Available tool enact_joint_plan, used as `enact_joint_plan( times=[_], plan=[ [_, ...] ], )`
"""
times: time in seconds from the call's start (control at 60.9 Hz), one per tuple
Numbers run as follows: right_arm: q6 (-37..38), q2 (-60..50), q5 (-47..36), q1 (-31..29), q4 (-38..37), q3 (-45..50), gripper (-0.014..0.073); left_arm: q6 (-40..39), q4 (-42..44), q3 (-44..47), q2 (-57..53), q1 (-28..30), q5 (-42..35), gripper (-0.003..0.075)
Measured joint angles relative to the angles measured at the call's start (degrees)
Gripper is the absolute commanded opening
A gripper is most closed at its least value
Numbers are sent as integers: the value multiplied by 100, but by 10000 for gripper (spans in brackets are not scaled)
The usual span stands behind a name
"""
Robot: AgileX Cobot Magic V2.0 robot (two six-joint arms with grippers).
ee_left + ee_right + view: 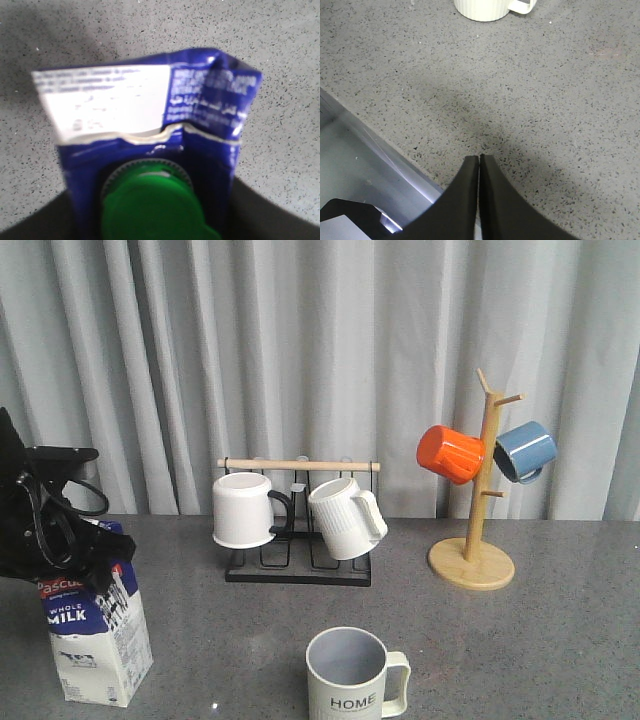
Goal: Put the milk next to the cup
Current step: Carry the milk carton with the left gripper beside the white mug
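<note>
My left gripper will lift the milk, now standing upright on the table, and release it on the table (247, 712) beside the HOME cup, on the side opposite the cup's handle.
The milk (95, 625) is a blue and white carton standing on the table's front left, upright. My left gripper (88, 545) holds it near its gable top. In the left wrist view the carton's creased blue top (150, 125) and green cap (150, 205) fill the space between my dark fingers (270, 210), which press its sides. The cup (348, 672), a cream mug marked "HOME", stands at front centre, well right of the milk. My right gripper (479, 157) is shut and empty just above the bare table; a cream mug (482, 9) stands beyond it.
A black rack (298, 570) with a wooden bar holds a white black-handled mug (243, 510) and a ribbed white mug (345, 518) behind the cup. A wooden mug tree (478, 490) at back right carries an orange mug (450, 453) and a blue mug (525, 450). The table's metal edge (365, 165) is near my right gripper.
</note>
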Motion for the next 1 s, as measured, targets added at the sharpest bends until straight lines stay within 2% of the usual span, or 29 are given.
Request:
enact_joint_plan(
  times=[0.049, 0.18, 0.345, 0.492, 0.755, 0.853, 1.001],
  plan=[
    [0, 0, 0, 0, 0, 0, -5, 0, 0, 0, -6, 0, 0, 183],
    [0, 0, 0, 0, 0, 0, -5, 0, 0, 0, -93, 0, 6, 96],
    [0, 0, 0, 0, 0, 0, -5, 0, -205, 0, -399, 0, 6, 37],
    [0, 0, 0, 0, 0, 0, -5, 111, -958, 0, -699, 0, 6, 19],
    [0, 0, 0, 0, 0, 0, -5, 885, -2580, 0, -894, -25, 219, 20],
    [0, 0, 0, 0, 2, 0, -5, 995, -2713, 0, -894, -159, 260, 20],
    [0, 0, 0, 0, 19, 0, -5, 1002, -2406, 0, -846, -476, 260, 20]
  ],
)
